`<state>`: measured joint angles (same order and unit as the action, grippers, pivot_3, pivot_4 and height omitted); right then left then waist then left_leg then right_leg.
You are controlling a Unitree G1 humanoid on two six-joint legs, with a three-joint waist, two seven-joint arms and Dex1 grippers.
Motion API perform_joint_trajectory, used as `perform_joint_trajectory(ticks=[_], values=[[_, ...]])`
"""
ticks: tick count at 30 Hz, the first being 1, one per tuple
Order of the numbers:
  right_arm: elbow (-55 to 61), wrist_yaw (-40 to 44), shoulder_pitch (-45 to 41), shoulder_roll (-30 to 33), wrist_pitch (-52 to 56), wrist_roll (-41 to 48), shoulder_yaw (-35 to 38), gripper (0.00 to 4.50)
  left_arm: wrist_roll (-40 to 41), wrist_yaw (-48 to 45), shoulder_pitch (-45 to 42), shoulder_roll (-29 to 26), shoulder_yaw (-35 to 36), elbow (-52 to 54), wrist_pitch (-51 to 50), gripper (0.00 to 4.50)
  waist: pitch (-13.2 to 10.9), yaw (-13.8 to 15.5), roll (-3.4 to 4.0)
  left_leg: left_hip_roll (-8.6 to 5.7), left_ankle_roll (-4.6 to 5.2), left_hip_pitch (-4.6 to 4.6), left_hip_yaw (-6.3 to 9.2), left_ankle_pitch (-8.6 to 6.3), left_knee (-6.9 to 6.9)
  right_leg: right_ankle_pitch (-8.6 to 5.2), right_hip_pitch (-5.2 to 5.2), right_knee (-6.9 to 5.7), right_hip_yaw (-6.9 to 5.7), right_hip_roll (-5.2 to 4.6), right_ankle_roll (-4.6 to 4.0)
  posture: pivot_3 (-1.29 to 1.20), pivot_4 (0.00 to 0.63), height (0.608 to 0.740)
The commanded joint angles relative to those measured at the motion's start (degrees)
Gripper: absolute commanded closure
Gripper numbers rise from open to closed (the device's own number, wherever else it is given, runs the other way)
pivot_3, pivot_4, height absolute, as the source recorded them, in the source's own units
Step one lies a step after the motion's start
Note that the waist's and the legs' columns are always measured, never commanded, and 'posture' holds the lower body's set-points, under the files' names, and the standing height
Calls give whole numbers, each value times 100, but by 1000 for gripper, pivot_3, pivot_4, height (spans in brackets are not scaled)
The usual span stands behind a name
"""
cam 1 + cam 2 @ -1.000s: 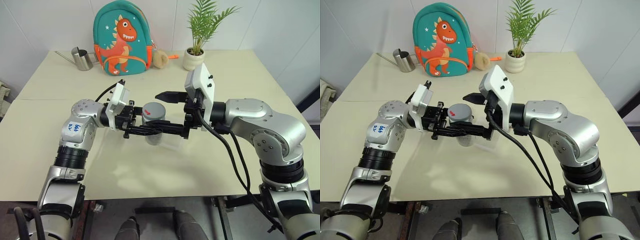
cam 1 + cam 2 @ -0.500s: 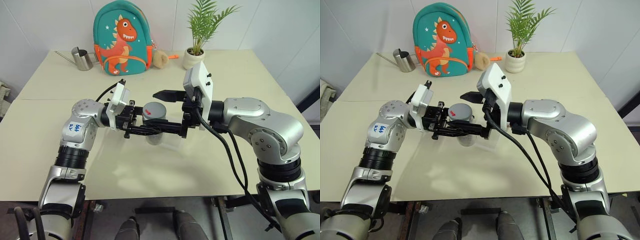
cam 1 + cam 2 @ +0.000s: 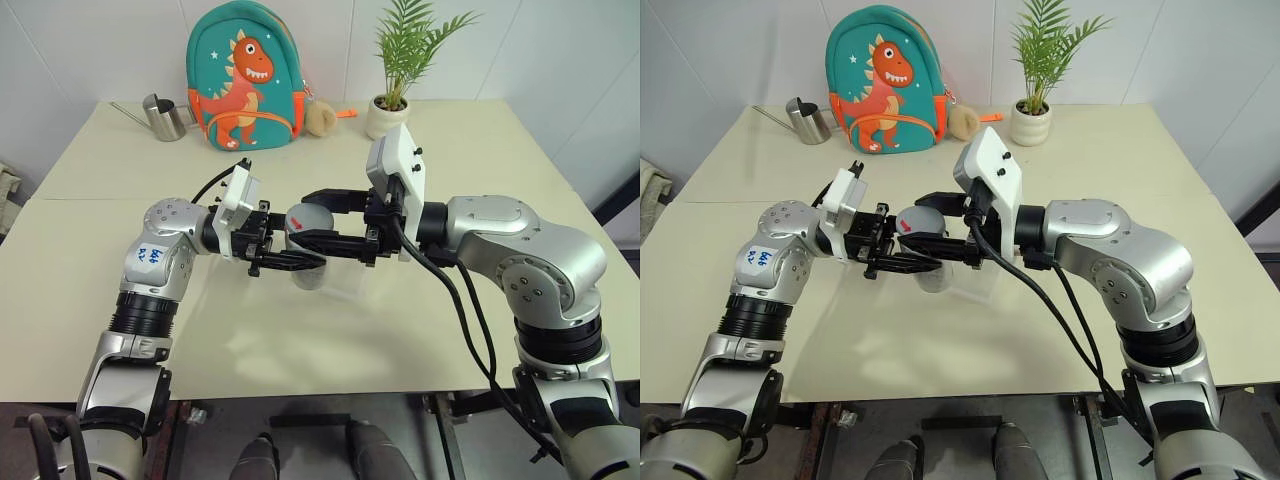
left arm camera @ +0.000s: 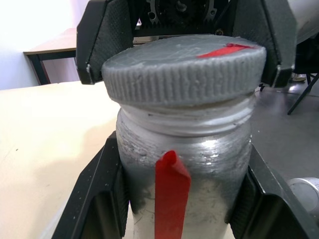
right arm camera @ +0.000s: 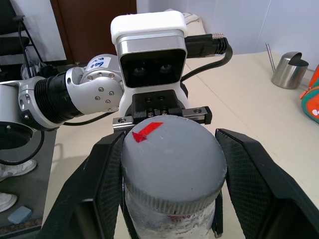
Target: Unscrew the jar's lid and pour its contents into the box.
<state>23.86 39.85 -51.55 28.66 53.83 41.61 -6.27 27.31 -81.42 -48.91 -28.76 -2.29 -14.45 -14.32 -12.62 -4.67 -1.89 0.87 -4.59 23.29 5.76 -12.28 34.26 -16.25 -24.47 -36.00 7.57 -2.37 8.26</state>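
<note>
My right gripper is going to let go of the grey lid on the table (image 3: 428,278) next to the clear box, away from my left gripper.
My left gripper (image 3: 303,262) is shut on the body of the jar (image 4: 184,164) and holds it upright above the table. A red tape strip runs down the jar's cloudy wall. The grey lid (image 5: 172,167), with a red mark on top, sits on the jar's pale threaded rim. From the opposite side my right gripper (image 3: 302,218) is shut on the lid, one black finger (image 5: 107,184) pressed on each side of it. The contents are hidden inside the jar. The clear box (image 3: 345,283) lies on the table just under the jar.
At the back of the cream table (image 3: 300,340) stand a steel watering can (image 3: 163,117), a teal dinosaur backpack (image 3: 243,75), a small plush toy (image 3: 320,118) and a potted plant (image 3: 392,105). The table's front edge runs just before me.
My right gripper's fingers, which stood wide apart on either side of the lid, have closed onto it. Neither arm nor the jar has shifted.
</note>
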Motion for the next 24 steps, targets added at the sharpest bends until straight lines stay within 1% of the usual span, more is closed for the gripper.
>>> perform_joint_trajectory(ticks=[1,9,15,21,24], values=[[83,46,-181,22,-55,67,170,1971,1,3,-119,12,38,55,79,2455,0,0,0,0,0,0,0,0,0,0,0,0,0,0,0,0,150,740],[9,13,-282,59,-121,-7,245,1971,-71,-65,40,-34,-39,135,54,2455,0,1,0,0,0,0,0,0,0,0,0,0,0,0,0,0,150,740],[-197,-34,-358,210,-273,-212,336,1971,-81,-40,128,-102,-18,208,32,2455,0,1,0,0,0,0,0,0,0,0,0,0,0,0,0,0,150,740],[-571,-268,-208,624,-428,-697,633,1971,-71,150,338,-405,192,315,-21,2455,0,1,0,0,0,0,0,0,0,0,0,0,0,0,0,0,150,740],[-640,-487,80,897,-385,-956,849,1971,-75,338,382,-579,341,278,-3,2455,0,15,0,0,0,0,0,0,0,0,0,1,0,0,0,0,150,740]])
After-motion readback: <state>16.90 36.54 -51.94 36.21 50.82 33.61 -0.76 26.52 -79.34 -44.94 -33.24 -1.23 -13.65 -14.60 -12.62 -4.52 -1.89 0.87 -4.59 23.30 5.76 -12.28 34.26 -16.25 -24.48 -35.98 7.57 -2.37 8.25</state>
